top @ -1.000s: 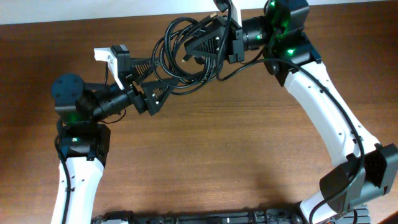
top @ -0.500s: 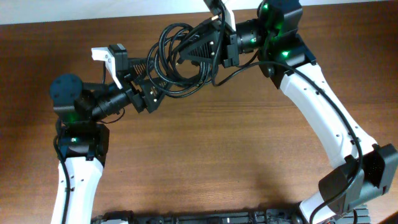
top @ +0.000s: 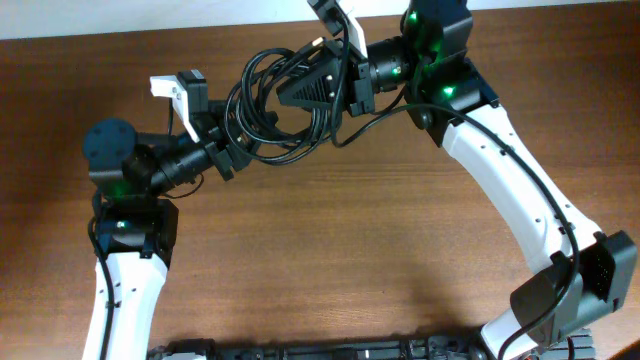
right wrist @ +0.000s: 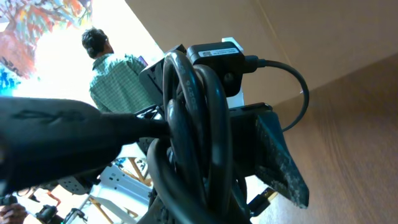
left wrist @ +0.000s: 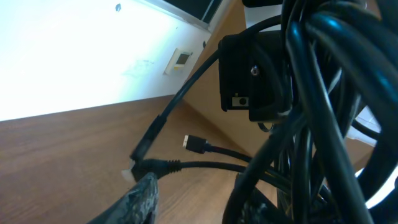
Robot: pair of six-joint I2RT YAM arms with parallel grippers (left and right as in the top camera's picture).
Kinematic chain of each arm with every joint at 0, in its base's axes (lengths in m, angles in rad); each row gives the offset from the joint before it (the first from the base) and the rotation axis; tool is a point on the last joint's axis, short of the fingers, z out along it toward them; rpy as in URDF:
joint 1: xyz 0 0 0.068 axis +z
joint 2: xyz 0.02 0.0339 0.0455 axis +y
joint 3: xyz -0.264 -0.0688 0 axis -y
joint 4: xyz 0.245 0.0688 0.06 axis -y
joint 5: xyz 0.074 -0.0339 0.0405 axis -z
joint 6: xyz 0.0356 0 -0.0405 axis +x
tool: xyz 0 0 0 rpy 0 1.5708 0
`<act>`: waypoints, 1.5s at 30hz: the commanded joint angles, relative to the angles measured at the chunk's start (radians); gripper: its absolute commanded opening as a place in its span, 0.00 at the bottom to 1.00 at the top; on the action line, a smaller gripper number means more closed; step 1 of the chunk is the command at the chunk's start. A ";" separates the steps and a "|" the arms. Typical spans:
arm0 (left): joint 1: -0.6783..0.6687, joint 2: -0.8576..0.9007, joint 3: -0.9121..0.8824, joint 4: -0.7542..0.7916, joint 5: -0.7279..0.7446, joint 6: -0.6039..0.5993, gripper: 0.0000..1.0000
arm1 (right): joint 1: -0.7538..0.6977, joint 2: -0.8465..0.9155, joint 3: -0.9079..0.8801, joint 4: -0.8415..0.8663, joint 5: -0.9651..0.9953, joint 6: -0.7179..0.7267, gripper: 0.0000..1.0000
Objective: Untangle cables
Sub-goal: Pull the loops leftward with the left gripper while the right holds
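Note:
Loops lie outside my left gripper's narrow fingers; it should open wide, close around the bundle (top: 248, 108) before my right gripper opens.
The cables (top: 262, 105) are a bundle of black loops held above the table at the back, between the two arms. My right gripper (top: 300, 90) is shut on the bundle's right side. In the right wrist view the loops (right wrist: 193, 124) fill the space beside one finger (right wrist: 280, 162), with a gold-tipped plug (right wrist: 264, 198) under it. My left gripper (top: 238, 152) sits at the bundle's lower left edge. Its jaws are partly closed, and bare wood shows between its fingertips (left wrist: 140, 199). The strands (left wrist: 311, 93) lie against its other finger. A silver-tipped plug (left wrist: 191, 144) hangs free.
The brown wooden table (top: 350, 260) stretches in front of the bundle. Its back edge meets a white strip (top: 100, 15). The right arm's white link (top: 510, 190) runs down the right side. A person in a green shirt (right wrist: 115, 68) stands in the background.
The left jaws have narrowed from wide open. The right gripper has carried the bundle a little left and toward the front, and the left gripper has stayed at its lower left edge.

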State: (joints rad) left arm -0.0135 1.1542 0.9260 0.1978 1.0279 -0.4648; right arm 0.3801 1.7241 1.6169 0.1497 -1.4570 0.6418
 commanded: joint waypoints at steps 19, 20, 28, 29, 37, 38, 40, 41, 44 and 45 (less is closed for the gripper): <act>0.001 -0.002 0.009 0.041 0.164 0.006 0.80 | -0.065 -0.009 0.009 0.003 -0.018 -0.009 0.04; 0.001 -0.002 0.009 0.041 0.174 0.006 0.99 | -0.068 -0.009 0.009 0.003 -0.017 -0.010 0.04; 0.004 -0.003 0.009 0.052 0.271 0.005 0.99 | -0.148 0.005 0.009 0.003 -0.018 -0.009 0.04; 0.004 -0.003 0.009 0.053 0.270 0.005 0.99 | -0.157 0.005 0.009 0.003 -0.018 -0.009 0.04; 0.003 -0.002 0.009 0.166 0.102 -0.177 0.99 | -0.151 0.008 0.009 -0.004 -0.032 -0.010 0.04; 0.003 -0.002 0.009 0.188 0.066 -0.223 0.99 | -0.145 0.011 0.009 -0.004 -0.032 -0.010 0.04; 0.003 -0.002 0.009 0.216 0.035 -0.281 0.99 | -0.137 0.018 0.009 -0.005 -0.032 -0.009 0.04; 0.003 -0.002 0.009 0.229 0.021 -0.317 0.99 | -0.129 0.023 0.009 -0.005 -0.032 -0.010 0.04; 0.003 -0.002 0.009 0.273 0.021 -0.362 0.99 | -0.100 0.035 0.009 -0.004 -0.032 -0.016 0.04; 0.003 -0.002 0.009 0.282 0.021 -0.361 0.99 | -0.092 0.039 0.009 -0.004 -0.032 -0.017 0.04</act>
State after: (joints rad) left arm -0.0116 1.1542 0.9260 0.4488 1.0904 -0.7357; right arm 0.2535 1.7454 1.6169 0.1421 -1.4799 0.6418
